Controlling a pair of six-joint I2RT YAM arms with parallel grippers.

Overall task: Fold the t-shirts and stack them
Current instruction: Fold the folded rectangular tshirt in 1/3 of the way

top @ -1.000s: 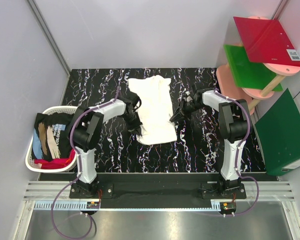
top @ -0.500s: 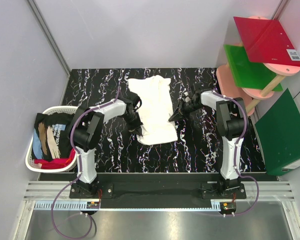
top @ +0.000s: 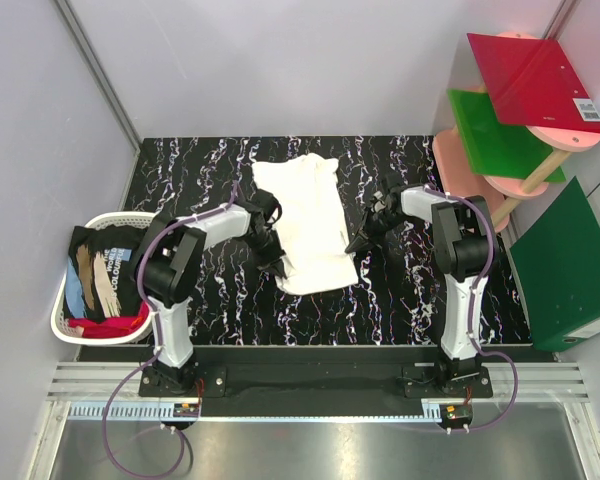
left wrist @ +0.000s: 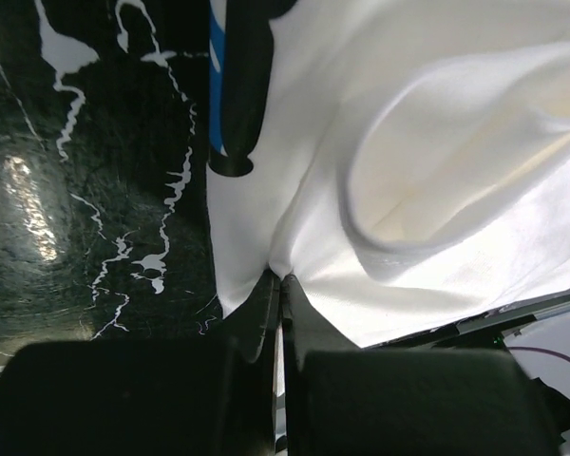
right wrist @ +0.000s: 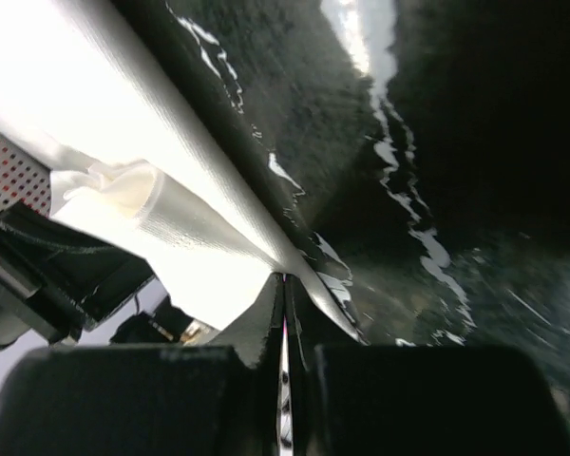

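Note:
The robot's left gripper is pinching the t-shirt's side edge above the hem, so it should open and take the t-shirt's bottom corner (top: 283, 290) before folding the t-shirt up.
A cream-white t-shirt (top: 308, 222) lies partly folded in the middle of the black marbled table (top: 210, 170). My left gripper (top: 279, 266) is shut on the shirt's lower left edge; in the left wrist view its jaws (left wrist: 279, 279) pinch the white cloth (left wrist: 408, 171). At the shirt's lower right edge my right gripper (top: 356, 245) is shut too, and the right wrist view shows the white cloth (right wrist: 142, 180) pinched at its tips (right wrist: 284, 276). More t-shirts, black with tan streaks (top: 98, 268), blue-and-white and red (top: 115, 327), fill the basket at the left.
A white laundry basket (top: 63, 300) sits off the table's left edge. At the right stands a pink tiered stand (top: 460, 160) bearing a red board (top: 535, 80) and a green board (top: 500, 135). A dark green board (top: 570, 265) leans at the far right.
Both grippers have closed on the shirt's lower edges. The right gripper slid a little toward the near side, and the shirt's lower right edge shifted slightly outward.

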